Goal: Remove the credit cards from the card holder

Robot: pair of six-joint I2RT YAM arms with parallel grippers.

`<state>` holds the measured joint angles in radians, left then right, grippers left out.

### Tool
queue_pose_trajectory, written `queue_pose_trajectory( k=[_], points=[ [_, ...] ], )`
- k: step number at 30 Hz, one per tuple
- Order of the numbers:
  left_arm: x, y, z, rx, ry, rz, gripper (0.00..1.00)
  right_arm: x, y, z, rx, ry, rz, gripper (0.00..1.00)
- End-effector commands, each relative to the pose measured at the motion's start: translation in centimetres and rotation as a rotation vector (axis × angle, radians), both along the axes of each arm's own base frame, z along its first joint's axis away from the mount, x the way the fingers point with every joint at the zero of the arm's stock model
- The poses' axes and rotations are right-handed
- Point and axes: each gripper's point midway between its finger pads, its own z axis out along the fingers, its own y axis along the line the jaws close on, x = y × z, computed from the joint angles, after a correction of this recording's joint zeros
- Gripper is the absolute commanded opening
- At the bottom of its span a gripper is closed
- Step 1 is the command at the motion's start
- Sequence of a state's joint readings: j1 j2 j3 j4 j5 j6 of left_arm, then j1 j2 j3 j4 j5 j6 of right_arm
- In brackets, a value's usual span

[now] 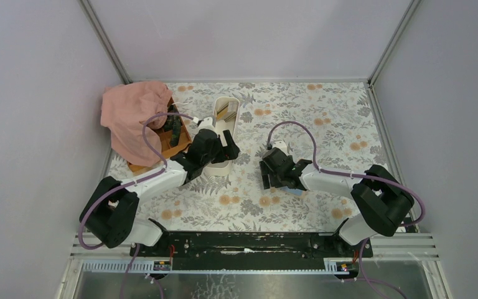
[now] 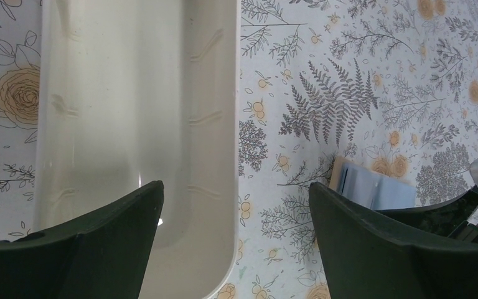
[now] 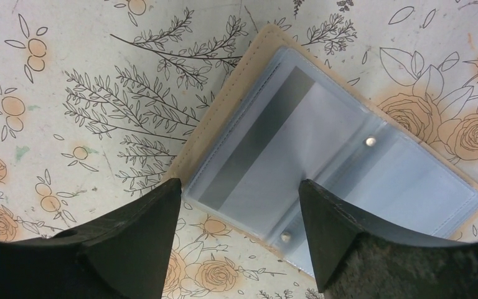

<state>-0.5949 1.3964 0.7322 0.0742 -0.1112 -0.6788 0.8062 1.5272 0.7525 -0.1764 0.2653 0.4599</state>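
The sleeve of the striped card lies flat against the card holder, so I need to pinch the sleeve's near edge (image 3: 227, 218) with my right gripper and turn it over before drawing a card out.
The card holder (image 3: 348, 168) lies open on the floral table, light blue inside with a tan cover and clear sleeves. Its left sleeve holds a pale credit card (image 3: 255, 140) with a dark grey stripe. My right gripper (image 3: 239, 187) is open low at the holder's near edge, with that edge between the fingers. From above, only a blue corner of the holder (image 1: 294, 190) shows under the right gripper (image 1: 266, 177). My left gripper (image 2: 236, 187) is open and empty above the near end of the white oval tray (image 2: 211, 93). The holder (image 2: 373, 184) lies to its right.
The long white tray (image 1: 226, 134) stands left of centre, with a small flat thing at its far end, too small to tell what. A pink cloth (image 1: 134, 115) drapes over a brown wooden box (image 1: 177, 134) at the back left. Grey walls close in the table.
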Motion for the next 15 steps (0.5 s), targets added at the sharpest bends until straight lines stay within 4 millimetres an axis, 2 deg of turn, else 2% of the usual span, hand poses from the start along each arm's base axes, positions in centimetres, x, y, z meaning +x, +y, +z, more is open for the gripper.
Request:
queue_pose_trajectory(
  k=[1, 10, 15],
  points=[
    [0.4, -0.6, 0.5, -0.006, -0.029, -0.022, 0.93, -0.5, 0.1, -0.5, -0.006, 0.021, 0.003, 0.74],
    [0.4, -0.9, 0.4, -0.013, -0.021, -0.033, 0.93, -0.9, 1.0, -0.2, 0.053, 0.024, 0.025, 0.64],
    [0.3, -1.0, 0.3, -0.012, -0.020, -0.035, 0.93, -0.9, 1.1, 0.1, 0.071, 0.019, 0.018, 0.51]
  ],
)
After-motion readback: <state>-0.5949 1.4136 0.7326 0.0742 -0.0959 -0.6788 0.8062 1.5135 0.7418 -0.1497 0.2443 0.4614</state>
